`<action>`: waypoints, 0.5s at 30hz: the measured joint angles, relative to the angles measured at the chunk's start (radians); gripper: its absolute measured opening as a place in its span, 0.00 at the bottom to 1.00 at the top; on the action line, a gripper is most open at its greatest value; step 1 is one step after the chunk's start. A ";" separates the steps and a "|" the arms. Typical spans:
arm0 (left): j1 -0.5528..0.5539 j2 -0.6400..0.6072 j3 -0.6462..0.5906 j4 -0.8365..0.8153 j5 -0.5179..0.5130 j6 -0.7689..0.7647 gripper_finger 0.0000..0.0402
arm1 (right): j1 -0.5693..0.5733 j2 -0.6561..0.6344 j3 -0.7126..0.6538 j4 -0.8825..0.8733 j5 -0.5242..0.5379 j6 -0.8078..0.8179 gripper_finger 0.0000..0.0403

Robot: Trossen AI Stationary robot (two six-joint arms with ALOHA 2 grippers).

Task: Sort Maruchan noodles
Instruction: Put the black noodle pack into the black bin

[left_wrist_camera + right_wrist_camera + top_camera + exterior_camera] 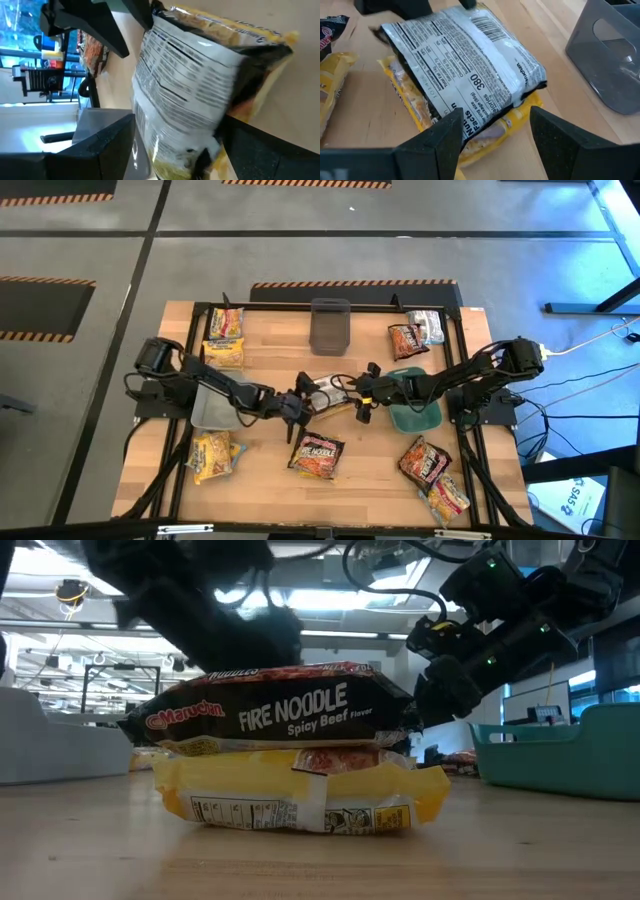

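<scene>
My left gripper is still open around one end of the silver-white noodle packet and will close on it first. My right gripper will then close on the silver-white noodle packet's loose end (342,391) (504,111), opposite that end.
A silver-white noodle packet (325,391) (465,55) lies printed back up, slanted across a yellow packet (338,410) (405,100) at the table's middle. My left gripper (300,402) (177,125) reaches it from the table's left and has the packet (185,85) between its fingers. My right gripper (362,398) (495,117) comes from the right and is open. Its fingers stand on either side of the stack's near corner; I cannot tell whether they touch it. In the low view a dark Fire Noodle packet (280,705) rests flat on another yellow packet (300,790). My left gripper has the silver-white packet's left end (150,140) between its two fingers, one at each long edge, coming level from the table's left and lying along the packet. The packet's far end (530,75) still rests on the yellow packet beneath.
Clear grey bins (215,405) stand at the far middle (330,325) (610,55) and under the left arm. The green dish (415,408) (570,755) sits under the right arm. More packets lie far left (225,340), near left (213,455), near middle (317,455), far right (407,338) and near right (425,460).
</scene>
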 joint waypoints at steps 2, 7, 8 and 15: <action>0.011 0.029 0.026 -0.002 -0.002 -0.006 0.68 | 0.000 0.000 0.000 0.003 0.000 0.000 0.54; 0.015 0.069 0.069 -0.006 -0.005 -0.072 0.58 | 0.000 -0.001 0.000 0.015 -0.002 -0.002 0.54; 0.015 0.070 0.071 -0.007 -0.005 -0.090 0.56 | 0.000 -0.001 -0.001 0.015 -0.001 -0.002 0.54; 0.006 0.069 0.074 0.000 -0.026 -0.176 0.36 | 0.000 -0.001 -0.001 0.022 0.010 -0.010 0.54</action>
